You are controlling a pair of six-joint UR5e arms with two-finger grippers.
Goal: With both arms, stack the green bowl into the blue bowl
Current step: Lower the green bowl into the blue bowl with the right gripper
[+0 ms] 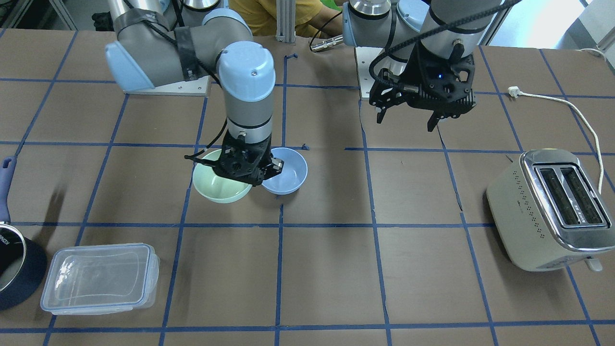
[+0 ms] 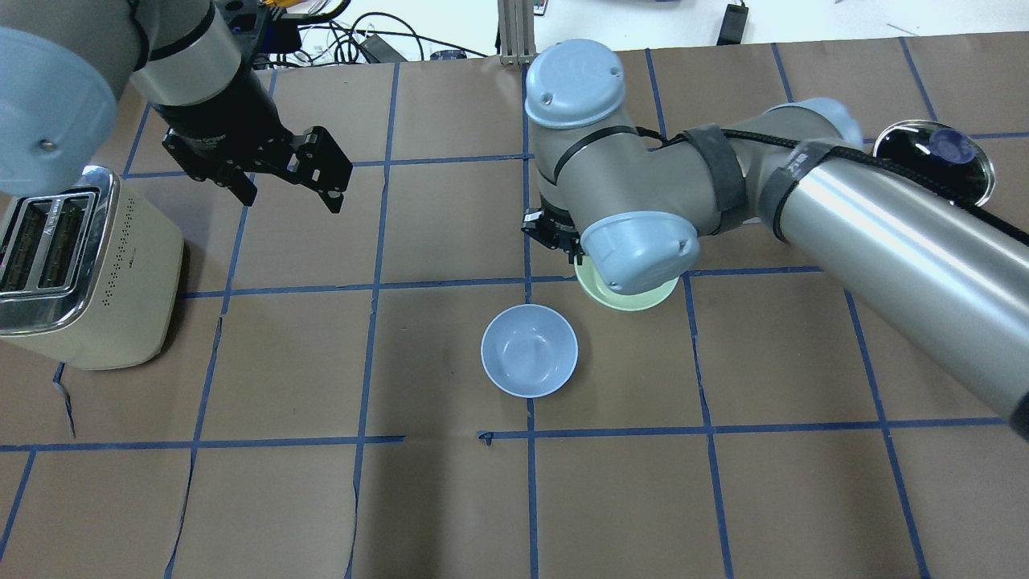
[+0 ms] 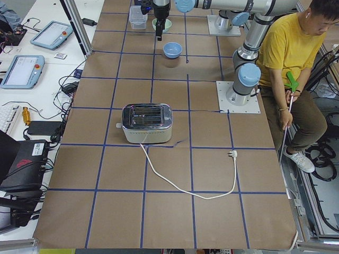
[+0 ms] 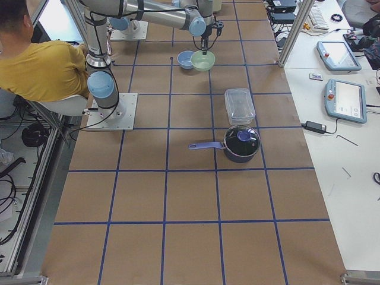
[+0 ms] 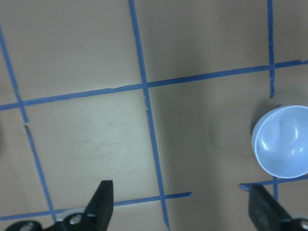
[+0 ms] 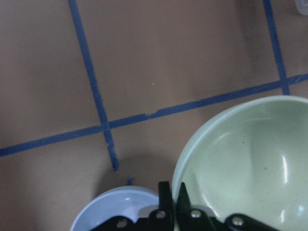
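Note:
Next, my right gripper lets go of the green bowl inside the empty blue bowl [image 1: 284,170], nested down onto that bowl's inner bottom.
The green bowl [image 1: 218,187] is beside the blue bowl [image 1: 289,172] near the table's middle. My right gripper [image 1: 250,173] is shut on the green bowl's rim, on the side nearest the blue bowl. The right wrist view shows its fingers [image 6: 165,192] pinching that rim, with the green bowl [image 6: 245,159] to the right and the blue bowl [image 6: 115,211] below. The overhead view shows the blue bowl [image 2: 529,351] empty and upright; the green bowl [image 2: 635,299] is mostly hidden under my right wrist. My left gripper [image 1: 406,122] is open and empty, high above the table, well away from the bowls.
A cream toaster [image 1: 547,206] with its loose cord [image 1: 584,113] stands on my left side. A clear plastic container [image 1: 98,278] and a dark navy pot [image 1: 14,269] sit on my right side. A person in yellow [image 3: 291,58] sits behind the arm bases.

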